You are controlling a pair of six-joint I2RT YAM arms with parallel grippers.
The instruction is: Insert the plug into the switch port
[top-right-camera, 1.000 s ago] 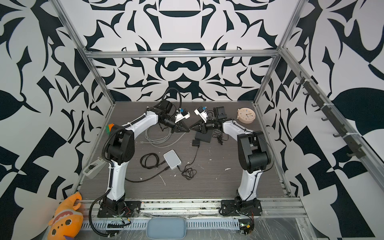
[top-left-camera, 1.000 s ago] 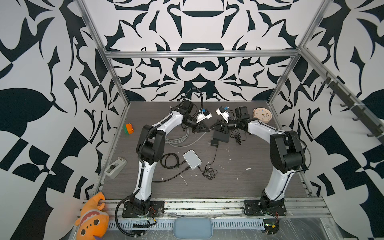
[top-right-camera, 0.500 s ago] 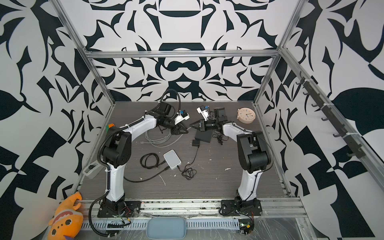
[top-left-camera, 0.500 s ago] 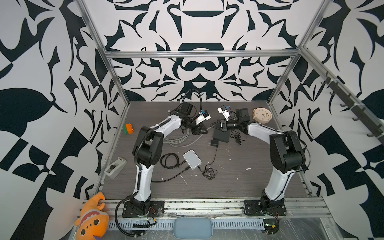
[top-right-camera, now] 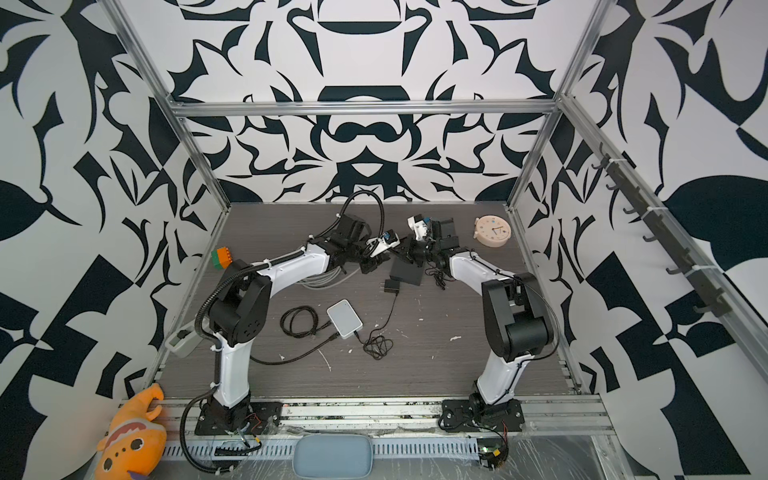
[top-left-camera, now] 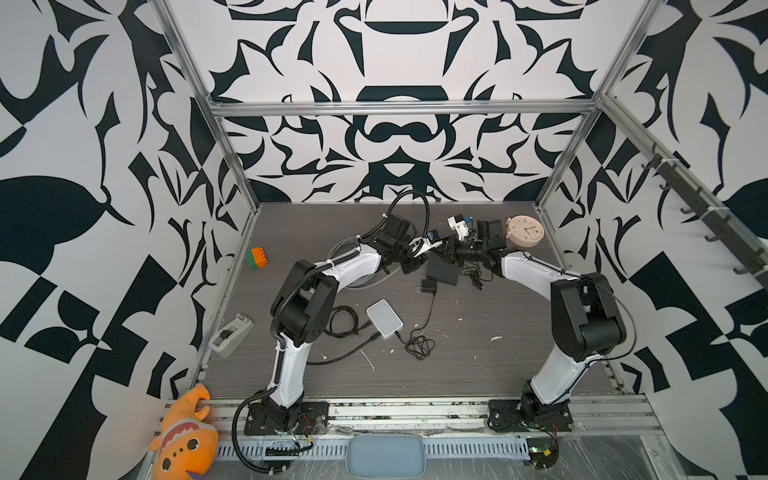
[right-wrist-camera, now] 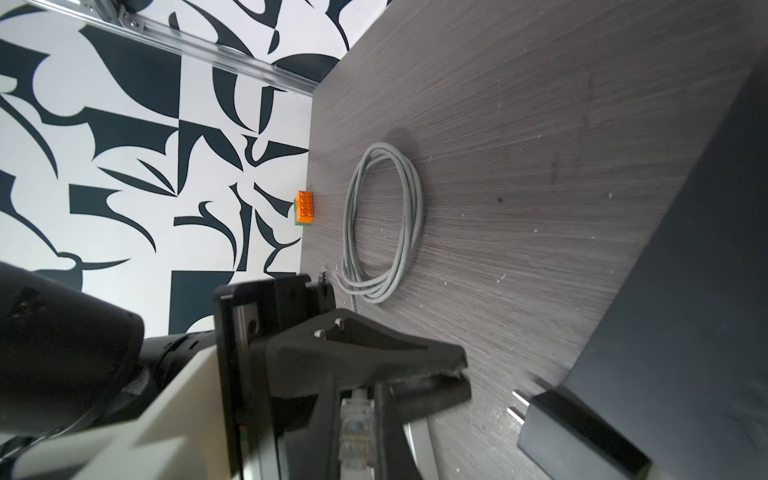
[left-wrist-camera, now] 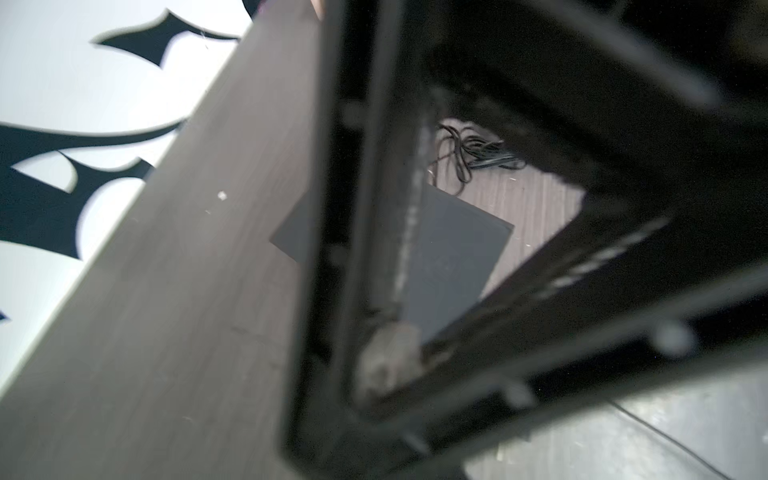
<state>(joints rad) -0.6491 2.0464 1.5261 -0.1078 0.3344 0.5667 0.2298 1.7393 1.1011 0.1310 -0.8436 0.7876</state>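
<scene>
The plug sits deep between the fingers of my right gripper, so next I take the grey cable (right-wrist-camera: 360, 393) behind the plug with my left gripper before my right one backs away.
The switch (top-left-camera: 442, 272) is a flat black box lying at the back centre of the table; its top also shows in the wrist views (left-wrist-camera: 453, 257) (right-wrist-camera: 685, 291), and no port shows. The plug (right-wrist-camera: 355, 424), clear plastic on the end of a grey cable, sits between the fingers of my right gripper (right-wrist-camera: 355, 399), which is shut on it. My right gripper (top-left-camera: 444, 251) hovers over the switch's back left edge. My left gripper (right-wrist-camera: 461, 376) is right beside it with its jaws slightly open. Nothing shows between its pads. The left wrist view is mostly blurred black parts.
The grey cable's coil (right-wrist-camera: 382, 224) lies left of the switch. A black power adapter (right-wrist-camera: 582, 432) with thin black cord touches the switch's front. Also here are a white box (top-left-camera: 384, 319), an orange-green brick (top-left-camera: 257, 258), a clock (top-left-camera: 525, 232) and a tape dispenser (top-left-camera: 230, 334).
Both grippers have moved right over the switch's left end and drawn closer together. The left arm's elbow has dropped a little.
</scene>
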